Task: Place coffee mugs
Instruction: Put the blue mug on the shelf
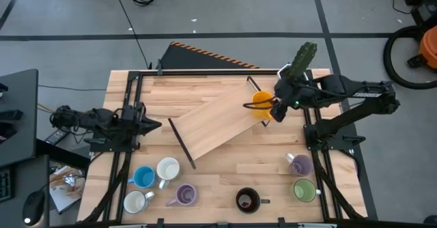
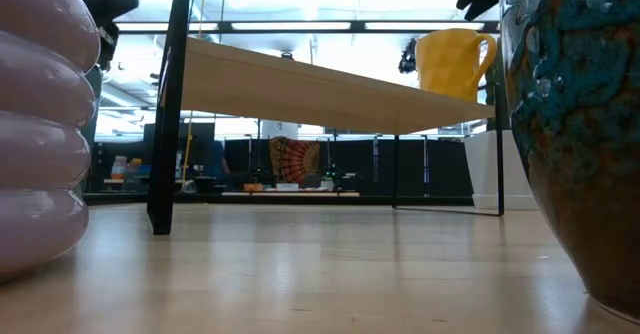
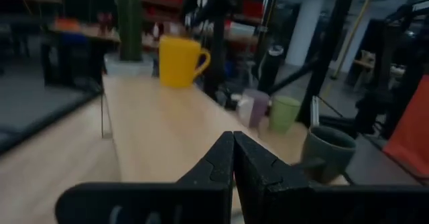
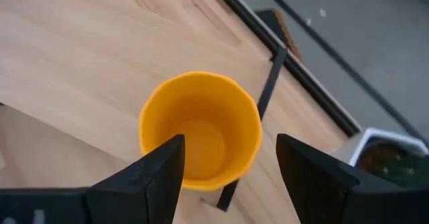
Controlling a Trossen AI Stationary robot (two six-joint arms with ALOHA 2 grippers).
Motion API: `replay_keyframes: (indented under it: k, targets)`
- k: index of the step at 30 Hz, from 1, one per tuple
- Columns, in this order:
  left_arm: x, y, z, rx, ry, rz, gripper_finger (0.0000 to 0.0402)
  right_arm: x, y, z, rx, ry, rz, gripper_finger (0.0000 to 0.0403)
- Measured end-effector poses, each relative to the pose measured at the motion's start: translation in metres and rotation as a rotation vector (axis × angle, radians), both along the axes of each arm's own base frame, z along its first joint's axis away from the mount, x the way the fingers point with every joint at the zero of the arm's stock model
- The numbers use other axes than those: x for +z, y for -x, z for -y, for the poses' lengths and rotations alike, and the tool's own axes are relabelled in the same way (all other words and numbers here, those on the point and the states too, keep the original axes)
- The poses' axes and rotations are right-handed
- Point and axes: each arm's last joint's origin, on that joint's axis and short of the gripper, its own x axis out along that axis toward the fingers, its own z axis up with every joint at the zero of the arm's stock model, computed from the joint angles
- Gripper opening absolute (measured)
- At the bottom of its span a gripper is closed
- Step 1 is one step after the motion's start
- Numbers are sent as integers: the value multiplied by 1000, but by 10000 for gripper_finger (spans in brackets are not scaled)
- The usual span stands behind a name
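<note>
Next, my left gripper closes on the white mug farther from the table's front edge, by that mug's handle (image 1: pixel 164 184).
An orange coffee mug (image 1: pixel 261 102) stands upright on its base at the right end of a raised wooden shelf board (image 1: pixel 212 122); it also shows in the low view (image 2: pixel 452 62) and the left wrist view (image 3: pixel 179 62). My right gripper (image 4: pixel 231 177) hovers open just above the orange mug (image 4: pixel 201 130), one finger on each side, touching nothing. My left gripper (image 3: pixel 233 147) is shut and holds nothing, waiting at the table's left side (image 1: pixel 156 124). Several other mugs stand on the table near its front edge.
Near the front edge stand a blue mug (image 1: pixel 143 177), two white mugs (image 1: pixel 167 168) (image 1: pixel 135 201), a lavender mug (image 1: pixel 184 195), a dark brown mug (image 1: pixel 246 200), a second lavender mug (image 1: pixel 300 164) and a green mug (image 1: pixel 304 190). A cactus pot (image 1: pixel 300 61) stands at the far right corner.
</note>
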Motion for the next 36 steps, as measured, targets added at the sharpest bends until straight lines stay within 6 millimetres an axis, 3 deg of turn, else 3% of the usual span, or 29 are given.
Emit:
replay_keyframes:
  k: [4, 12, 20, 27, 36]
  targets:
    - [3, 2, 0, 21, 94, -86, 16, -12, 1, -4, 55, 50, 58, 240]
    - [39, -22, 12, -10, 129, -252, 16, -32, 1, -6, 135, 112, 100, 239]
    - [65, -38, 36, -41, 215, -678, 16, -33, 5, -6, 160, 136, 98, 238]
    - [90, -43, 62, -43, 392, -785, 16, -33, 4, -6, 169, 143, 91, 238]
    - [79, -52, 108, -35, 631, -984, 16, -33, 4, -6, 172, 143, 89, 236]
